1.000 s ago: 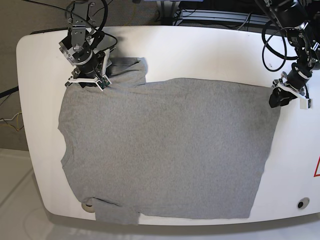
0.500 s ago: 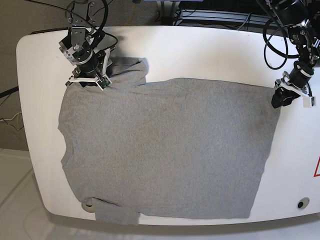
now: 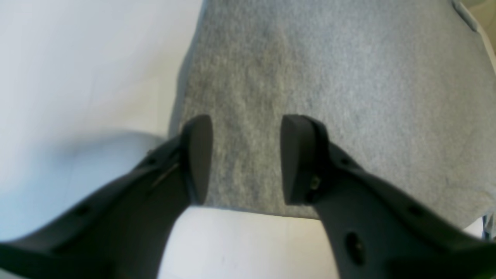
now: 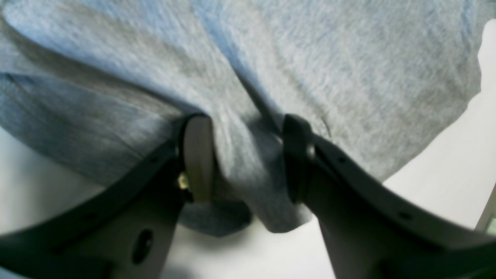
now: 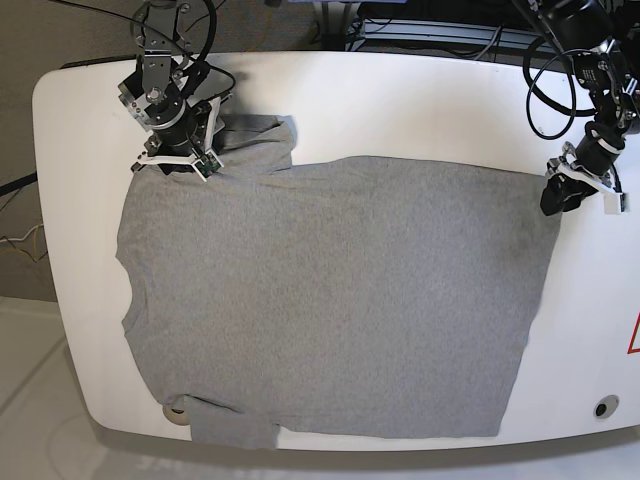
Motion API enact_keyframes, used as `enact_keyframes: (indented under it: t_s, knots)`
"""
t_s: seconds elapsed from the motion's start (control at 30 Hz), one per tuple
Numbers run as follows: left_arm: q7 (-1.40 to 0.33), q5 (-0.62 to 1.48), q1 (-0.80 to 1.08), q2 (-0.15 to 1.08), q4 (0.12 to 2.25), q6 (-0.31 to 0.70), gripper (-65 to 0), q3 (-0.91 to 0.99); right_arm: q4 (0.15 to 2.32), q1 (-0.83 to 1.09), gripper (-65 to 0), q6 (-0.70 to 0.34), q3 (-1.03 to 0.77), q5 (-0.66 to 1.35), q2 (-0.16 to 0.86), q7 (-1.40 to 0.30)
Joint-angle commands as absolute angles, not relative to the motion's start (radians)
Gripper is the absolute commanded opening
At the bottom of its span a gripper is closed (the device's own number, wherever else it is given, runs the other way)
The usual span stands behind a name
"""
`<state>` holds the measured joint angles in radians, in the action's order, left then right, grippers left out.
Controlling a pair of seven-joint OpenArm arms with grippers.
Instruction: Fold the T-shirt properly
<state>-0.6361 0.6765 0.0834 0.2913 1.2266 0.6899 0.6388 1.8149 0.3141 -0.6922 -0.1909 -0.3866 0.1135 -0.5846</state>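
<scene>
My left gripper's open fingers are over flat cloth inside the T-shirt's edge. I need to back off and pinch the near edge (image 3: 244, 209) beside the hem corner.
The grey T-shirt (image 5: 330, 300) lies spread flat, plain side up, on the white table (image 5: 400, 100). One sleeve (image 5: 262, 140) is bunched at the far left, and the other sleeve (image 5: 235, 430) hangs at the near edge. My right gripper (image 5: 178, 163) is on the far sleeve. In the right wrist view it (image 4: 246, 159) is open, with a raised fold of the T-shirt (image 4: 310, 58) between the fingers. My left gripper (image 5: 560, 198) is at the far right hem corner. In its wrist view it (image 3: 246, 155) is open, straddling the flat T-shirt (image 3: 348, 77) corner.
Black cables (image 5: 545, 90) loop above the arm at the far right. A red triangle sticker (image 5: 634, 335) and a round hole (image 5: 601, 407) mark the table's right edge. The T-shirt's near hem reaches the table's front edge.
The left gripper's jaws have widened a little, and it has shifted slightly at the hem corner. The right gripper and the shirt have barely moved.
</scene>
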Motion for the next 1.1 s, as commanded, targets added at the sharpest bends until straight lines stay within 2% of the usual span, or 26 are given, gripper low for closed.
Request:
enact_keyframes:
  t_s: [0.0,0.13,0.53,0.93,1.07]
  knots:
    - [-0.616,0.689,0.079,0.309,1.240,0.698,-41.4,0.645,1.827,0.319,-35.8,-0.698,-0.199,-0.389,0.122,-0.602]
    - [-0.616,0.686,0.079,0.308,1.238,0.698,-38.1,0.645,1.821,0.321,-35.3,-0.698,-0.198,-0.391,0.122,-0.598]
    - [-0.619,0.691,0.096,0.303,1.240,0.698,-36.0,0.654,1.822,0.324,-35.5,-0.698,-0.194,-0.384,0.121,-0.590]
    - [-0.639,0.694,0.089,0.307,1.238,0.698,-37.8,0.644,1.832,0.320,-35.7,-0.698,-0.197,-0.390,0.119,-0.595]
    - [-0.669,0.689,0.092,0.299,1.237,0.698,-41.6,0.640,1.829,0.317,-35.8,-0.698,-0.204,-0.391,0.122,-0.595]
